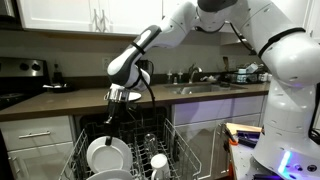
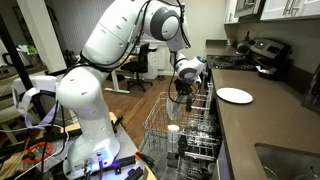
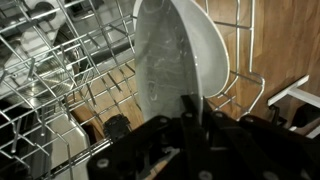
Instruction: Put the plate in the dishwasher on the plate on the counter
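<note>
My gripper has the white plate, now upright on edge in the rack. It will slip out of my fingers as I lift and drop back against the other white plate in the dishwasher's wire rack [image 1: 101, 168].
A white plate [image 3: 170, 50] stands upright on edge in the dishwasher's wire rack [image 3: 60, 80]. It also shows in an exterior view [image 1: 105, 154]. My gripper [image 3: 192, 112] reaches down into the rack, and its two fingers are closed on the plate's rim. The gripper shows over the rack in both exterior views [image 1: 116, 108] [image 2: 183, 90]. A second white plate [image 2: 235, 95] lies flat on the dark counter [image 2: 262, 120], beyond the open dishwasher.
The pulled-out rack [image 1: 175, 150] [image 2: 160, 125] also holds a white cup [image 1: 158, 160] [image 2: 173, 130] and other dishes. A sink with a faucet [image 1: 195, 75] is set in the counter. A stove [image 1: 20, 75] stands at one end.
</note>
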`<state>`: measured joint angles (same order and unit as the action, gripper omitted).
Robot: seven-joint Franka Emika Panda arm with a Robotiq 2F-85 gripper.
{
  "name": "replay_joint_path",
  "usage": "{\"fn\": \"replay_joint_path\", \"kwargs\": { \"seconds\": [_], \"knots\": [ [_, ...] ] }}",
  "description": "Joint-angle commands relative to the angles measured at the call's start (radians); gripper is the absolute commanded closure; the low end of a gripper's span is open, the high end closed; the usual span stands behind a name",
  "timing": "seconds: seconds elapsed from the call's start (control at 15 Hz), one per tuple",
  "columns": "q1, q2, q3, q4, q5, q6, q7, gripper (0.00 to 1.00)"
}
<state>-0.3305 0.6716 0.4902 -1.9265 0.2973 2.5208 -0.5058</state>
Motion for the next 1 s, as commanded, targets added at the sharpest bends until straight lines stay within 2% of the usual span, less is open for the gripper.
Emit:
{"fn": "replay_joint_path", "kwargs": {
  "seconds": [0.0, 0.27, 0.53, 0.6, 0.73, 0.93],
  "knots": [
    [0.046, -0.158, -0.01, -0.104, 0.077, -0.066, 0.021, 0.96],
    [0.141, -0.274, -0.064, -0.158, 0.108, -0.11, 0.075, 0.96],
    [0.233, -0.325, -0.132, -0.171, 0.103, -0.152, 0.125, 0.96],
    [0.255, -0.328, -0.158, -0.174, 0.089, -0.15, 0.147, 0.67],
    [0.277, -0.32, -0.191, -0.18, 0.09, -0.136, 0.153, 0.6],
    [0.283, -0.295, -0.23, -0.189, 0.104, -0.091, 0.141, 0.41]
  ]
}}
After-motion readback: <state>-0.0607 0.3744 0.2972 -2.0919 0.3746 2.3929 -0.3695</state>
